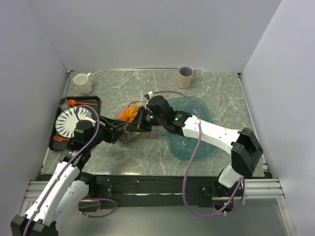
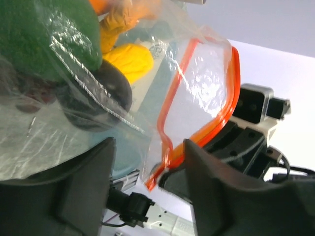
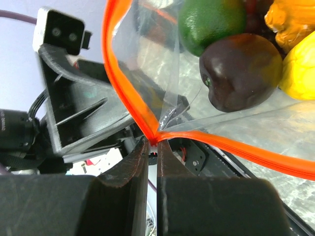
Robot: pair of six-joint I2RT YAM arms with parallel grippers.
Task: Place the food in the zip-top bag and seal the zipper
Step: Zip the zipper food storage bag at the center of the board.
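The bag's zipper corner is deep between the left gripper's open fingers, so that gripper should back away and pinch the zipper's end (image 2: pixel 165 160) with only the ends of its fingers.
The zip-top bag (image 1: pixel 129 115) is held up between both grippers, left of the table's middle. It holds the food: a green fruit (image 3: pixel 211 17), a dark round fruit (image 3: pixel 241 73), a yellow lemon (image 3: pixel 301 73) and an orange piece (image 3: pixel 290 17). My right gripper (image 3: pixel 157 147) is shut on the zipper (image 3: pixel 118 83) where the two orange-red strips meet, with a bit of white between the fingertips. My left gripper (image 2: pixel 147 182) is open, and the bag's corner with the zipper (image 2: pixel 216 123) hangs between its fingers. In the top view the left gripper (image 1: pixel 122 132) and right gripper (image 1: pixel 139 123) almost touch.
A translucent teal tray (image 1: pixel 206 105) lies under the right arm. A black tray (image 1: pixel 93 101) at the left holds a white plate (image 1: pixel 69 123) and an orange spoon (image 1: pixel 76 102). A white mug (image 1: pixel 82 83) and a beige mug (image 1: pixel 186 77) stand at the back.
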